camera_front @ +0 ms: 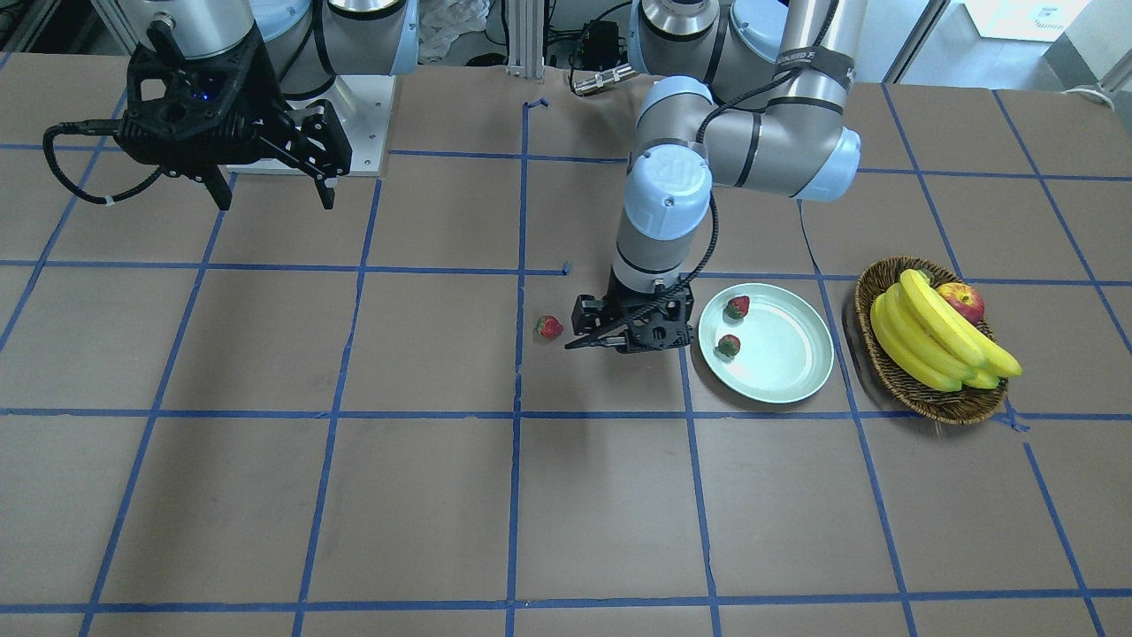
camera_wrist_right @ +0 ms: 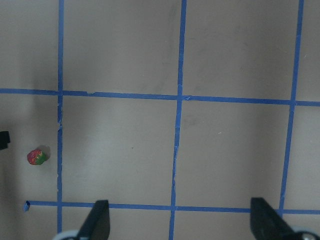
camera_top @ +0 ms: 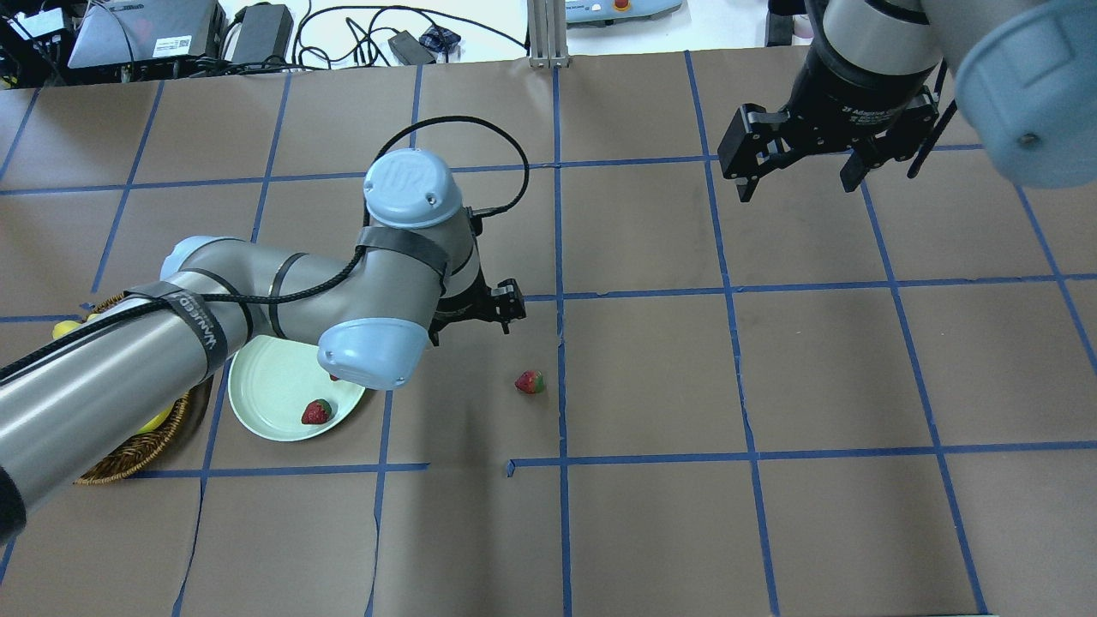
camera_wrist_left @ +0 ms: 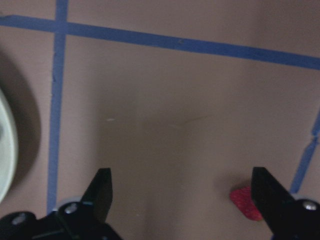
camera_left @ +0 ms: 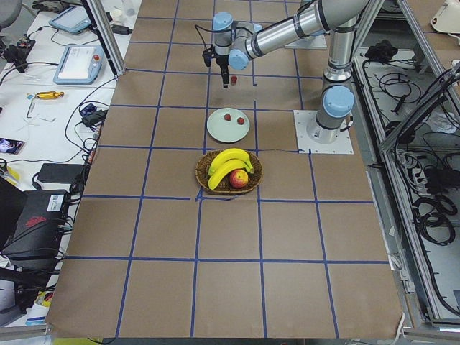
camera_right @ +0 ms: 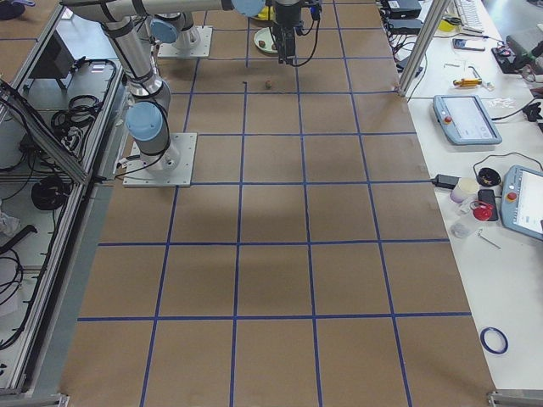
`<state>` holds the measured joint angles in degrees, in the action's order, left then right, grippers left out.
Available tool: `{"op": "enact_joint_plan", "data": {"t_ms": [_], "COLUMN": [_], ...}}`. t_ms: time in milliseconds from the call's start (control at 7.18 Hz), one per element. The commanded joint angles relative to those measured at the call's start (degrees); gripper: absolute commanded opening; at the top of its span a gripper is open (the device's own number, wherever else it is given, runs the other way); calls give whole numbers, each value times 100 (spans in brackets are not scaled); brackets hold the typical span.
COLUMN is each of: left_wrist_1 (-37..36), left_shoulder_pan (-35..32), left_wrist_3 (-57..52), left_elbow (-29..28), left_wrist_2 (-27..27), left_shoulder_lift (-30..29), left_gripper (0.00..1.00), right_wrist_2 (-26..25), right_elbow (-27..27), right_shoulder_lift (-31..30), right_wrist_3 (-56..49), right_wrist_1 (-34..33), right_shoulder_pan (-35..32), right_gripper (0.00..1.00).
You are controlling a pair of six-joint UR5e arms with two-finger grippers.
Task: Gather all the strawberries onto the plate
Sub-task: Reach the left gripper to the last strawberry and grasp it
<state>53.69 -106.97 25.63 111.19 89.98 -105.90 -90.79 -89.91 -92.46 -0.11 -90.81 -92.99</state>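
My left gripper is to close on the body of the loose strawberry (camera_front: 548,327) (camera_wrist_left: 247,203) that lies beside the blue tape line, away from the plate.
Two strawberries (camera_front: 737,307) (camera_front: 729,346) lie in the pale mint-green plate (camera_front: 787,372). The third strawberry (camera_front: 549,327) lies on the brown table, apart from the plate; it also shows in the overhead view (camera_top: 530,382). My left gripper (camera_front: 623,345) is open and empty, low over the table between the plate and the loose strawberry. In the left wrist view that strawberry (camera_wrist_left: 245,202) sits just inside one finger (camera_wrist_left: 267,195), and the plate's rim (camera_wrist_left: 6,150) is at the edge. My right gripper (camera_front: 275,202) is open and empty, high and far from the fruit.
A brown wicker basket (camera_front: 893,376) with bananas (camera_front: 929,341) and a red apple (camera_front: 962,299) stands beside the plate, on the side away from my left gripper. Blue tape lines grid the table. My left arm hides part of the plate (camera_top: 266,403) in the overhead view.
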Motion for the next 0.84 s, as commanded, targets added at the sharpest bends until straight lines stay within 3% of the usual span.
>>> {"op": "enact_joint_plan", "data": {"t_ms": [0, 696], "left_wrist_1": [-175, -272], "left_shoulder_pan": [-490, -711], "left_wrist_3": [520, 1251], "left_elbow": [-71, 60], "left_wrist_2": [36, 81], "left_shoulder_lift": [-324, -651], "left_gripper": [98, 81], "right_wrist_2": [0, -9], "right_elbow": [0, 0], "right_shoulder_lift": [0, 0], "right_wrist_3": [-6, 2], "right_wrist_1": [-7, -7], "right_shoulder_pan": [0, 0], "right_gripper": [100, 100]}}
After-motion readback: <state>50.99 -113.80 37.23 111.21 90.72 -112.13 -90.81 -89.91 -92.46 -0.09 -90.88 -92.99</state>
